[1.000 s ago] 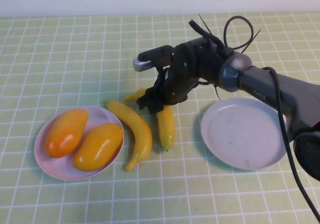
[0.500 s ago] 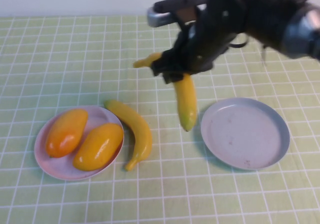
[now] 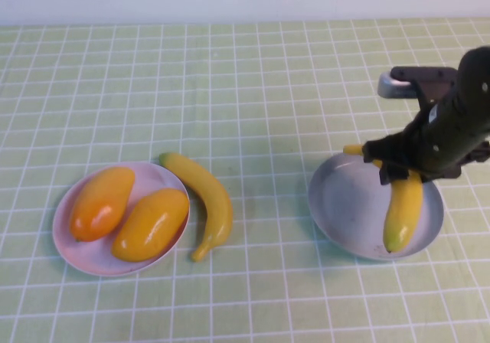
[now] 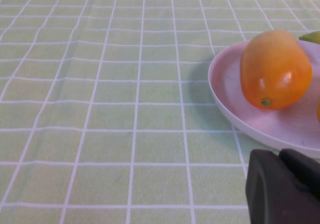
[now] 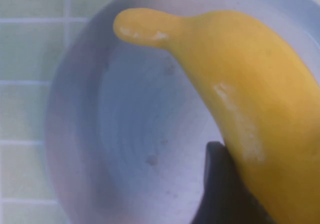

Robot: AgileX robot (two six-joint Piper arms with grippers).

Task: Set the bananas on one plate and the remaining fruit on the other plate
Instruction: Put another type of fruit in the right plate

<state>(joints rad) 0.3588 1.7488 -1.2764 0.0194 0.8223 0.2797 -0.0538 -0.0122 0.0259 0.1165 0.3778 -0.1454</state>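
I will use my right gripper to let go of the banana on the grey-blue plate's side [image 3: 406, 206] [image 5: 278, 127] that is away from the pink plate.
My right gripper [image 3: 402, 171] is shut on one banana [image 3: 403, 209] and holds it over the grey-blue plate [image 3: 341, 197], with the banana's lower tip close to the plate's surface. In the right wrist view the banana [image 5: 250, 84] lies against a dark finger [image 5: 217, 184] above the plate [image 5: 130, 134]. The second banana [image 3: 208, 199] lies on the table beside the pink plate [image 3: 76, 260]. That plate holds the two orange-yellow fruits [image 3: 102, 203] [image 3: 151, 224]. My left gripper [image 4: 280, 156] is out of the high view. It sits shut and empty near the pink plate's rim [image 4: 225, 99] and one fruit [image 4: 275, 69].
A green checked cloth [image 3: 253, 90] covers the table up to a white wall at the back. The tip of the table banana [image 4: 312, 36] shows behind the fruit in the left wrist view.
My right gripper lifted one banana from the middle of the table, carried it to the right and lowered it over the grey-blue plate. The other banana and the pink plate's fruits stayed put.
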